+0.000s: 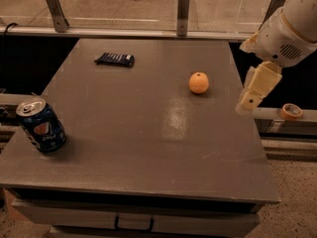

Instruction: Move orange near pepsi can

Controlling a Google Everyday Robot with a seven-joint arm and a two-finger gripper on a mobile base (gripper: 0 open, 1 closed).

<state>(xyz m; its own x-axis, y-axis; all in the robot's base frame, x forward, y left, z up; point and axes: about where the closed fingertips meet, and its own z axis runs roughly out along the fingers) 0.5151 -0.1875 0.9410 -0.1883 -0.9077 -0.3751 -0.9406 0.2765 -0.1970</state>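
Observation:
The robot's gripper needs to next move to the orange's middle (pixel 199 83) and close there, because the orange needs to be moved near the pepsi can.
The orange (pixel 198 82) lies on the grey table (pixel 148 148), right of the middle and toward the far side. The pepsi can (pixel 41 125) stands upright near the table's front left corner, far from the orange. My gripper (pixel 249 101) hangs at the table's right edge, to the right of the orange and a little nearer the front. It is above table height, apart from the orange, and holds nothing that I can see.
A flat dark blue packet (pixel 115 59) lies at the far left of the table. A metal rail with posts (pixel 183 14) runs behind the table. A roll of tape (pixel 291 111) sits on a ledge to the right. A drawer handle (pixel 133 223) shows below the front edge.

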